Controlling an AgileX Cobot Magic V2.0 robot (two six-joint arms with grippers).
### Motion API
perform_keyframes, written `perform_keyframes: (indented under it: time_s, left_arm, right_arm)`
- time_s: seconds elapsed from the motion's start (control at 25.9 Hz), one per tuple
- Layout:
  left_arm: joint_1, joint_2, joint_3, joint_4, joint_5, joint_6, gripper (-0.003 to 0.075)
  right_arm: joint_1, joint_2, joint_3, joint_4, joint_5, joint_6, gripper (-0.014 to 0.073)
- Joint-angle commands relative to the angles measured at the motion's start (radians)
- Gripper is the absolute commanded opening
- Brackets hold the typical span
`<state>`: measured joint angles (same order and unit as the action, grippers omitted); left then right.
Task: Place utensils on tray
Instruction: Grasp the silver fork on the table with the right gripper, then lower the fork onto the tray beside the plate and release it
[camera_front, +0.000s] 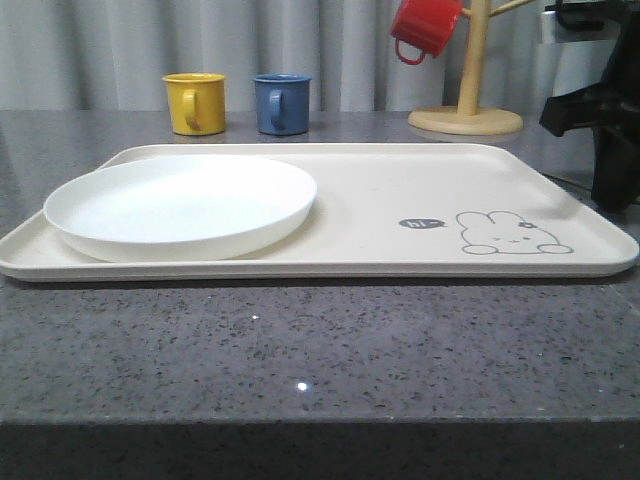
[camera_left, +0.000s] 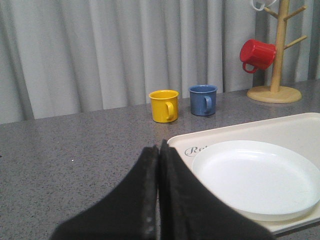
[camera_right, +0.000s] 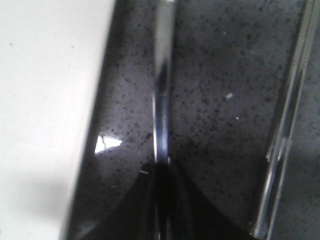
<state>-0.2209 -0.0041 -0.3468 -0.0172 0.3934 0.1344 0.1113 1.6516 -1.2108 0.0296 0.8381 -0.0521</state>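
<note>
The robot's right gripper should release the silver utensil, now just over the speckled counter, on the cream tray (camera_front: 376, 204) between the white plate and the rabbit drawing.
In the right wrist view a slim silver utensil handle (camera_right: 162, 75) runs up from between the dark fingers of my right gripper (camera_right: 162, 170), which is shut on it just over the speckled counter. Which utensil it is cannot be told. Another slim silver utensil (camera_right: 287, 125) lies on the counter beside it. The cream tray (camera_right: 45, 100) edge lies on the handle's other side. In the front view the tray (camera_front: 400, 200) with the rabbit drawing spans the table, and the right arm (camera_front: 610, 130) hangs past its right end. My left gripper (camera_left: 159, 150) is shut and holds nothing, near the tray's left corner (camera_left: 182, 142).
A round white plate (camera_front: 180, 205) sits on the tray's left half. Yellow (camera_front: 195, 102) and blue (camera_front: 281, 103) mugs stand behind the tray. A wooden mug tree (camera_front: 466, 110) with a red mug (camera_front: 425, 27) stands at the back right. A grey curtain closes the back.
</note>
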Motion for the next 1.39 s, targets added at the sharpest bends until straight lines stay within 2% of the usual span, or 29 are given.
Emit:
perform_keyframes:
  time_s: [0.0, 0.23, 0.42, 0.62, 0.85, 0.96, 1.16, 1.35]
  left_arm:
    - [0.001, 0.009, -0.024, -0.012, -0.080, -0.010, -0.0018]
    - [0.001, 0.009, -0.024, -0.012, -0.080, -0.010, -0.0018]
    - [0.001, 0.009, -0.024, -0.012, -0.080, -0.010, -0.0018]
    - [0.001, 0.009, -0.024, -0.012, -0.080, -0.010, -0.0018]
    - [0.001, 0.009, -0.024, -0.012, -0.080, -0.010, -0.0018]
    - [0.001, 0.009, -0.024, -0.012, -0.080, -0.010, -0.0018]
    - [0.001, 0.009, -0.024, -0.012, -0.080, -0.010, -0.0018]
    - [0.001, 0.009, -0.024, -0.012, -0.080, -0.010, -0.0018]
  right_arm:
    - [0.000, -0.030, -0.028, -0.020, 0.004, -0.007, -0.0029]
    - [-0.002, -0.041, -0.066, -0.030, 0.081, 0.016, -0.0026]
    - [0.009, -0.082, -0.145, -0.099, 0.189, 0.213, -0.0026]
    - [0.126, -0.089, -0.235, -0.190, 0.304, 0.363, -0.0026]
    - [0.341, -0.026, -0.342, -0.188, 0.290, 0.494, -0.0026]
    - [0.415, 0.051, -0.435, -0.183, 0.278, 0.551, -0.0026]
    - [0.448, 0.172, -0.546, -0.119, 0.278, 0.590, -0.0026]
    - [0.448, 0.246, -0.559, -0.075, 0.273, 0.613, -0.0026]
